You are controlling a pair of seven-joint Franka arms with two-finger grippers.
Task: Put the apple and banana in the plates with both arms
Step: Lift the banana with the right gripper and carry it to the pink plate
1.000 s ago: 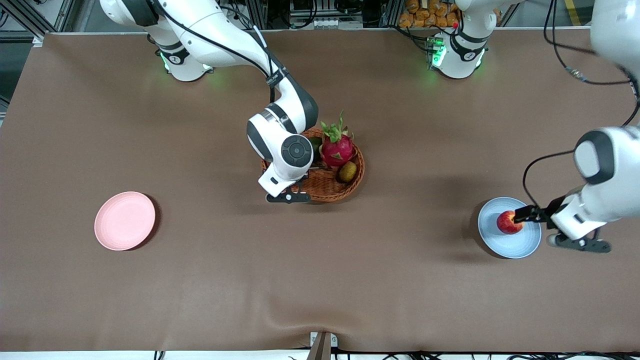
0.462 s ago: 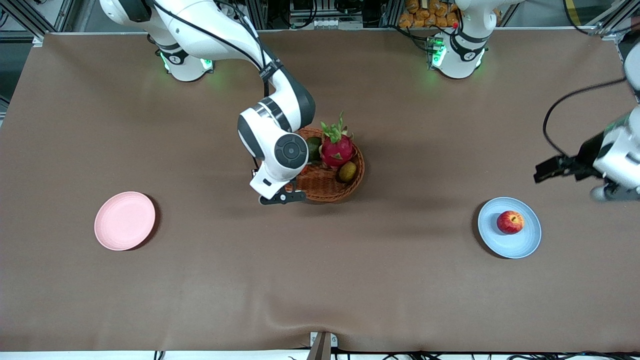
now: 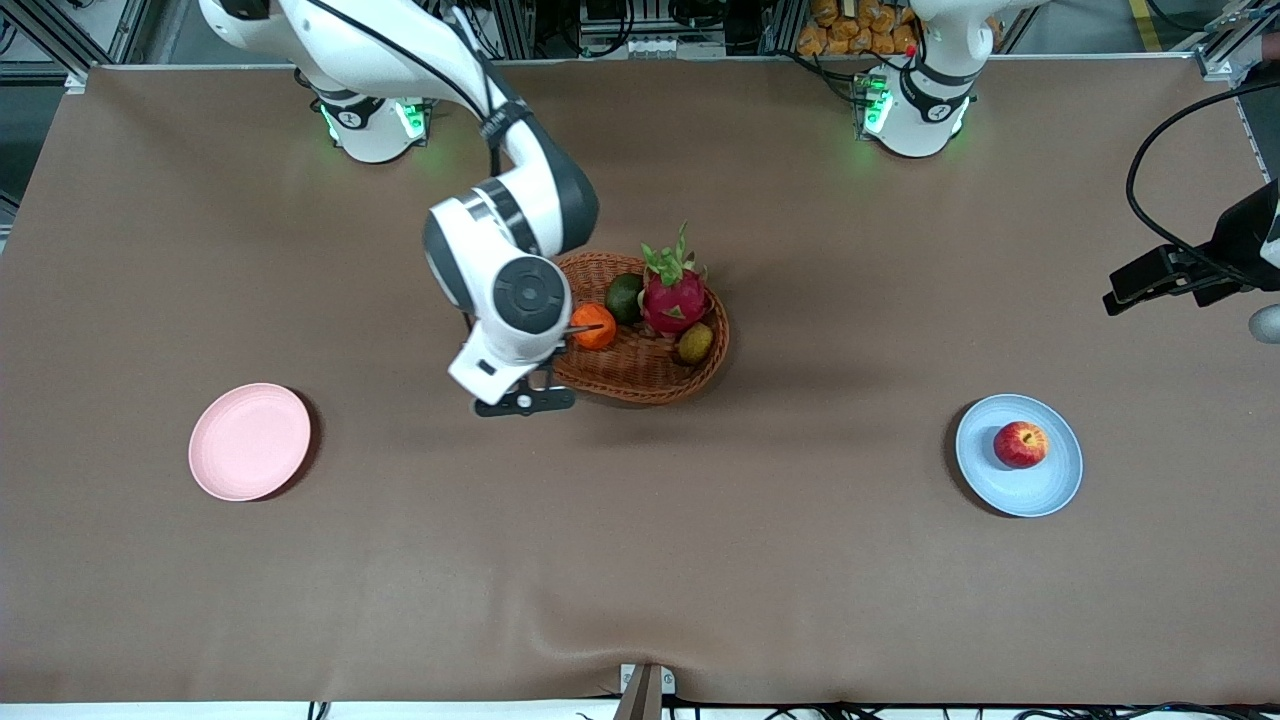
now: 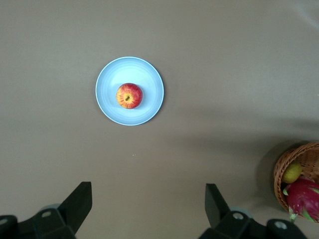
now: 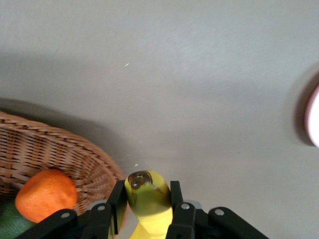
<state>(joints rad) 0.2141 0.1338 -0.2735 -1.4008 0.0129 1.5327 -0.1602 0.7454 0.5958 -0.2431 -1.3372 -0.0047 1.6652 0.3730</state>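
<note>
I will release the yellow banana from my right gripper onto the empty pink plate [image 3: 248, 463]. The banana still hangs just outside the basket's rim.
The red apple [image 3: 1020, 444] lies on the pale blue plate [image 3: 1052, 487] toward the left arm's end; both show in the left wrist view, apple [image 4: 129, 95] on plate [image 4: 150, 108]. My left gripper [image 3: 1125, 290] is open and empty, high over the table at that end [image 4: 148, 199]. My right gripper [image 5: 147, 193] is shut on the yellow banana [image 5: 148, 201], dark end showing. It hangs over the table just outside the basket's rim [image 3: 508, 385]; the wrist hides the banana in the front view. The pink plate [image 3: 250, 441] is empty; its edge shows in the right wrist view [image 5: 314, 119].
The brown wicker basket [image 3: 640, 378] sits mid-table with an orange [image 3: 594, 326], a green fruit [image 3: 624, 297], a pink dragon fruit [image 3: 673, 297] and a kiwi [image 3: 695, 343]. The basket rim [image 5: 60, 144] is beside the right gripper. A black cable loops by the left arm.
My left gripper rose away from the apple on the blue plate toward the left arm's end. My right gripper moved off the basket toward the pink plate, uncovering the orange.
</note>
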